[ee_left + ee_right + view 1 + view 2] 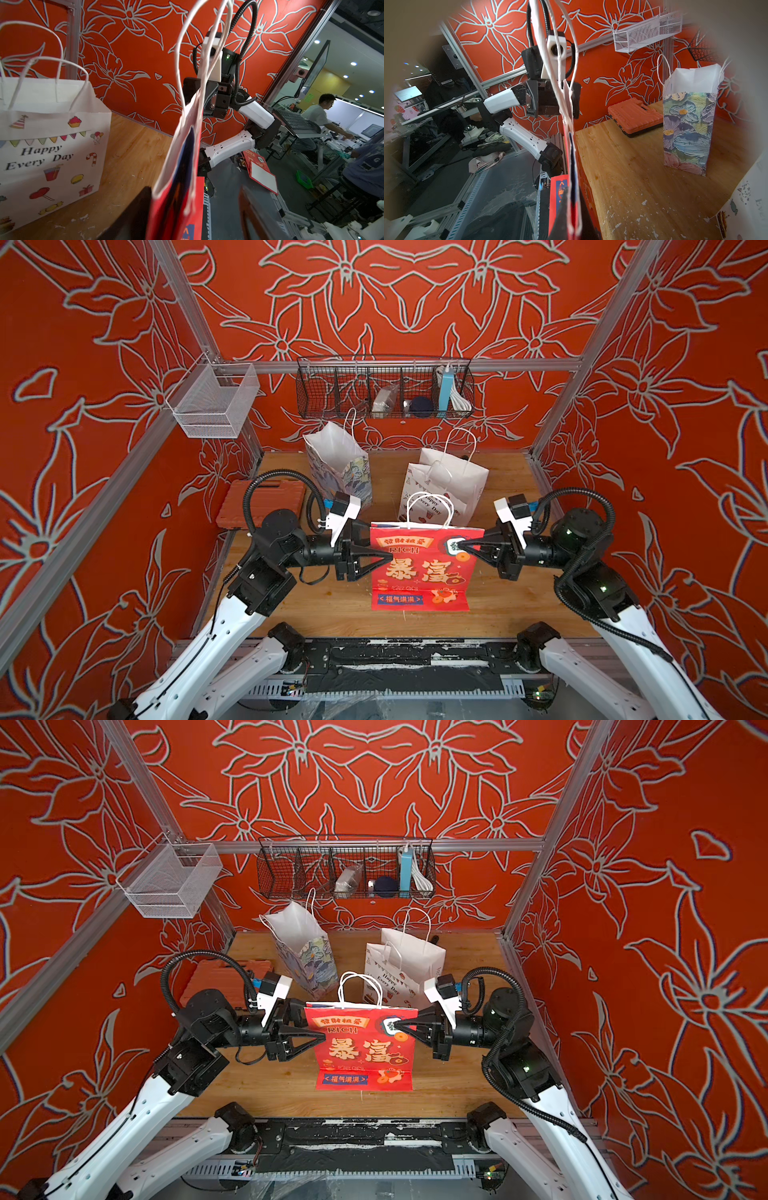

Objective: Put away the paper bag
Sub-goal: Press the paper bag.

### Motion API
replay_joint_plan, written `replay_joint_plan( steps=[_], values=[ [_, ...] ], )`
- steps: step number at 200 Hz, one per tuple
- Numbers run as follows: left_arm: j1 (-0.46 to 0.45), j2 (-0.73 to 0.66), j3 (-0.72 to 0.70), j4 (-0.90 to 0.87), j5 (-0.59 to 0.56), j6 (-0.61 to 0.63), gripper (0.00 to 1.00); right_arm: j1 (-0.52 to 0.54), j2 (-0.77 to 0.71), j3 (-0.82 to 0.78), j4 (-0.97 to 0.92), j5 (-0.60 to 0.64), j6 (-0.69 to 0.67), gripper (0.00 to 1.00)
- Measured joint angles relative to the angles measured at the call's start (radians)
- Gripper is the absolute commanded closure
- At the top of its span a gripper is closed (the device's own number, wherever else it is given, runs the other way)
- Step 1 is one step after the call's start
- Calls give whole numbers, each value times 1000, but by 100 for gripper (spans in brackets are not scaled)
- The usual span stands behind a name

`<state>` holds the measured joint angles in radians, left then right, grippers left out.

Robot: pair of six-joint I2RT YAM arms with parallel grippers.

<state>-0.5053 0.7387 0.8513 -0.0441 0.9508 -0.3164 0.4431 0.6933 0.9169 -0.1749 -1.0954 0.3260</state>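
Observation:
Next, my left gripper takes the red paper bag's side edge lower, near the flap's fold point(374, 585), because it sits high on that edge, above the bent bottom flap.
The red paper bag point(424, 572) point(361, 1052), flattened and printed with gold characters, is held upright above the wooden table point(316, 605) in both top views. Its white handles point up. My right gripper point(461, 547) point(397, 1026) is shut on the bag's upper right edge; in the right wrist view the gripper point(574, 204) pinches the red paper point(557, 199). My left gripper point(385, 551) point(321, 1033) is open at the bag's left edge. In the left wrist view the bag point(178, 197) hangs between its spread fingers point(135, 207), touching neither clearly.
Behind the red bag stand a white "Happy Every Day" bag point(432, 497) point(52, 145) and a floral bag point(340, 464) point(687, 128). An orange tool case point(262, 502) lies at the left. A black wire basket point(384, 391) and a white mesh basket point(212, 402) hang on the rails.

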Motion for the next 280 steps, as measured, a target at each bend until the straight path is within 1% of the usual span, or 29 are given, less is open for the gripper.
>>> replay_joint_plan(
  steps=[11,19,27,53,55,57,64,67,70,78,92,105,114,125,141,146,169,172,182,187,191,196,211,218,235,243,253,261,280],
  values=[
    [0,-12,-33,-14,7,-5,70,0,0,0,11,0,7,100],
    [-1,-19,-54,-23,10,4,86,0,-1,0,18,0,11,100],
    [-1,-24,-72,-31,12,7,100,0,0,0,23,0,14,100],
    [-1,-37,-81,-42,12,25,100,0,5,0,24,1,23,100],
    [-1,-38,-80,-44,13,27,95,0,5,0,25,1,24,100],
    [-1,-39,-80,-45,13,28,88,0,5,0,25,1,24,100],
    [-1,-45,-80,-51,14,38,57,0,5,0,26,2,25,100],
    [-1,-48,-79,-53,14,39,48,0,5,0,26,2,25,100],
    [-1,-51,-79,-58,15,44,42,0,5,0,26,3,26,100],
    [-1,-57,-79,-69,15,51,36,0,6,1,26,4,26,100],
    [-1,-66,-80,-98,16,62,35,0,8,4,26,5,27,100],
    [-1,-73,-87,-121,21,74,42,0,9,11,26,5,27,100],
    [-1,-76,-92,-139,24,88,50,0,10,18,26,5,27,100],
    [-1,-79,-98,-161,32,92,63,0,14,26,27,5,27,100],
    [-1,-80,-105,-187,42,115,92,0,16,34,27,5,28,100],
    [-1,-80,-107,-193,43,117,100,0,17,35,30,5,29,100],
    [-1,-80,-110,-203,49,127,100,0,17,35,38,5,37,100],
    [-1,-80,-110,-203,50,128,96,0,17,35,40,5,39,100],
    [-1,-83,-110,-204,50,132,53,0,15,36,47,5,47,100],
    [-1,-84,-110,-204,50,136,40,0,13,35,50,5,51,100],
    [-1,-85,-110,-208,49,140,36,0,13,36,54,6,53,100],
    [-1,-87,-111,-214,49,141,34,0,13,36,59,7,56,100],
    [-1,-94,-115,-233,47,145,34,0,12,36,75,18,62,100],
    [-1,-96,-119,-240,47,145,37,0,10,35,80,21,65,100],
    [-1,-97,-133,-252,49,149,55,0,4,36,88,23,73,100],
    [-1,-95,-140,-259,51,140,66,0,3,36,89,23,74,100],
    [-1,-92,-145,-265,55,145,86,0,1,36,90,23,75,100],
    [-1,-89,-146,-266,58,144,100,0,-2,35,91,22,74,100],
    [-1,-82,-146,-261,64,144,100,0,-3,35,93,23,78,100]
  ],
)
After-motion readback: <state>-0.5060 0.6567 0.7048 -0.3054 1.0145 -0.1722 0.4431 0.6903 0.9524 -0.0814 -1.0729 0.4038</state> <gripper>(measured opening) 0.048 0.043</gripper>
